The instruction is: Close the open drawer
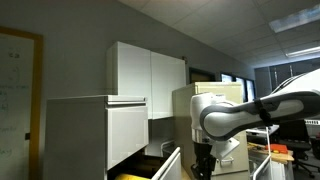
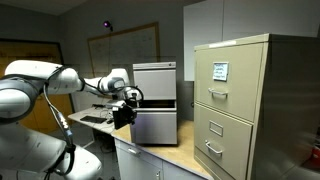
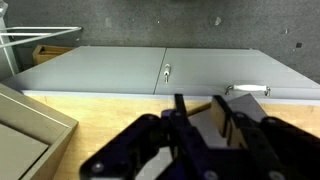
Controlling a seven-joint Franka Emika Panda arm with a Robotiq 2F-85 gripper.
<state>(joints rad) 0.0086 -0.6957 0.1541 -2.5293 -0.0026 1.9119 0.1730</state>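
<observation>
I need to next close on the top edge [image 1: 179, 151] of the drawer's white front panel, at the end beside the beige filing cabinet.
The broad white cabinet [image 1: 95, 130] stands at the left in an exterior view. Its low drawer [image 1: 167, 166] is pulled out, and the yellow inside [image 1: 131, 176] shows at the bottom edge. My gripper [image 1: 203, 166] hangs just beside the drawer's white front panel; I cannot tell if it touches. In an exterior view the gripper [image 2: 124, 108] is at the near side of the same cabinet [image 2: 155, 100]. In the wrist view the two fingers [image 3: 203, 112] stand apart with nothing between them.
A tall beige filing cabinet [image 2: 240, 100] with handled drawers stands next to the white cabinet on a wooden counter [image 2: 170, 152]. White wall cupboards [image 1: 145, 70] hang behind. The wrist view shows white cupboard doors with a handle [image 3: 247, 90] beyond the counter [image 3: 110, 125].
</observation>
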